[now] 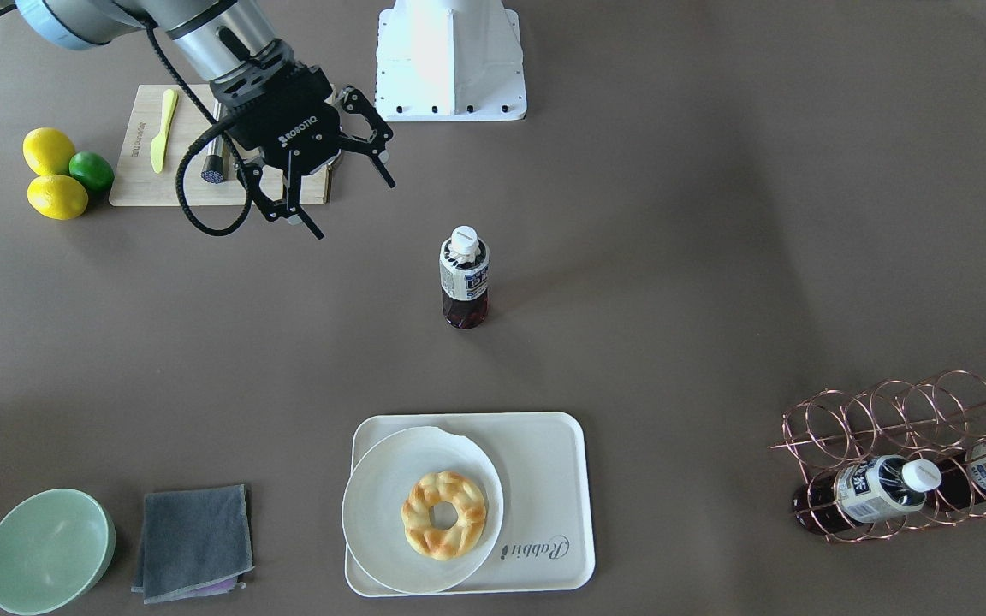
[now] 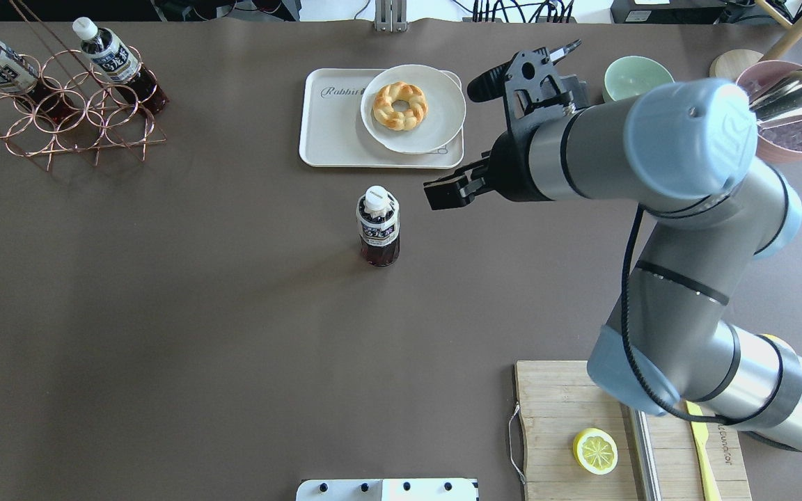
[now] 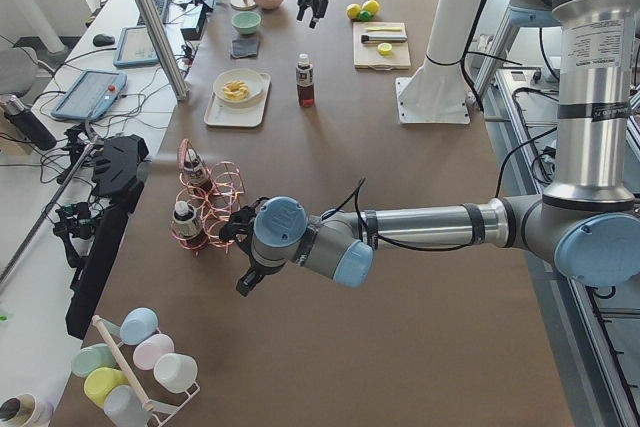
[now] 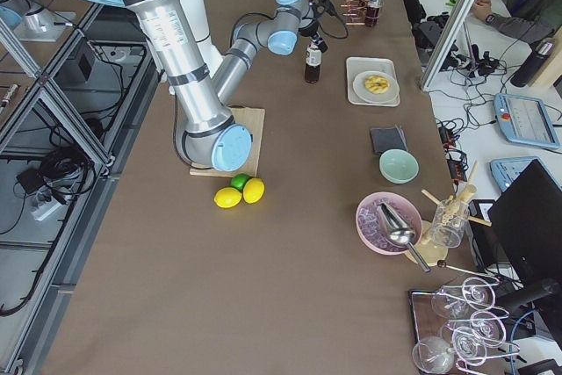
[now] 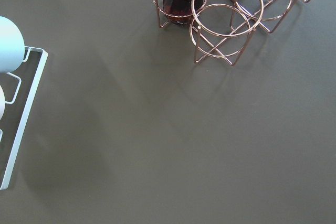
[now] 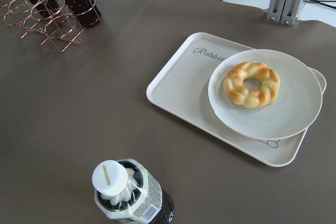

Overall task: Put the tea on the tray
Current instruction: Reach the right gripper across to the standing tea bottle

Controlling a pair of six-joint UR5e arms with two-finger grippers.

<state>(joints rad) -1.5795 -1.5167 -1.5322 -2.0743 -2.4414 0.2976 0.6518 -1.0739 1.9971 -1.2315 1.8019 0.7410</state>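
Observation:
The robot's right gripper should next go to the white cap [image 1: 465, 241] [image 6: 110, 178] of the tea standing in the middle of the table, away from the copper rack, and close there.
The tea [image 1: 464, 278] [image 2: 378, 226] stands upright in the middle of the table, and its white cap shows at the lower left of the right wrist view [image 6: 128, 195]. The tray [image 1: 544, 479] [image 2: 335, 132] [image 6: 178, 82] lies beyond it, half covered by a round plate. My right gripper [image 1: 356, 210] [image 2: 451, 142] hovers open beside the tea, a short way off, with nothing between its fingers. My left gripper [image 3: 245, 277] shows only in the exterior left view, near the copper rack; I cannot tell whether it is open or shut.
A white plate [image 1: 390, 522] with a doughnut [image 1: 443, 515] sits on the tray. A copper rack [image 1: 895, 462] [image 2: 60, 104] holds two more bottles. A green bowl [image 1: 48, 552], grey cloth [image 1: 193, 541], cutting board [image 1: 138, 154] and lemons [image 1: 52, 171] ring the table.

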